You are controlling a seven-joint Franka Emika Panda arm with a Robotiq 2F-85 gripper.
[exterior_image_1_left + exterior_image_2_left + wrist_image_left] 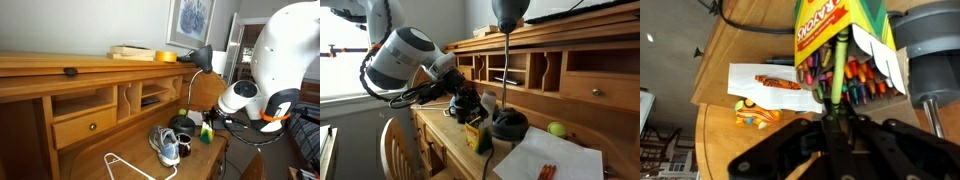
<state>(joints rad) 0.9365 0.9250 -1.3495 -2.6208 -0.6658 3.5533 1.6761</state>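
My gripper will let go of the green crayon among the other crayons inside the open yellow and green crayon box (205, 133) (843, 76).
A yellow and green crayon box (830, 20) lies open on the wooden desk, with several crayons showing in its mouth. My gripper (835, 112) is shut on a light green crayon (838, 65) whose far end reaches into the open box. In both exterior views the gripper (206, 123) (470, 112) hangs just over the box (207, 134) (475, 136), beside the lamp base. A sheet of white paper (748, 74) lies past the box with orange crayons on it.
A black desk lamp (509, 124) stands right next to the box. A sneaker (166, 147) and a white hanger (125, 166) lie on the desk. A green ball (556, 129) rests near the drawers, and an orange toy (755, 115) lies by the paper. A chair back (400, 150) stands in front.
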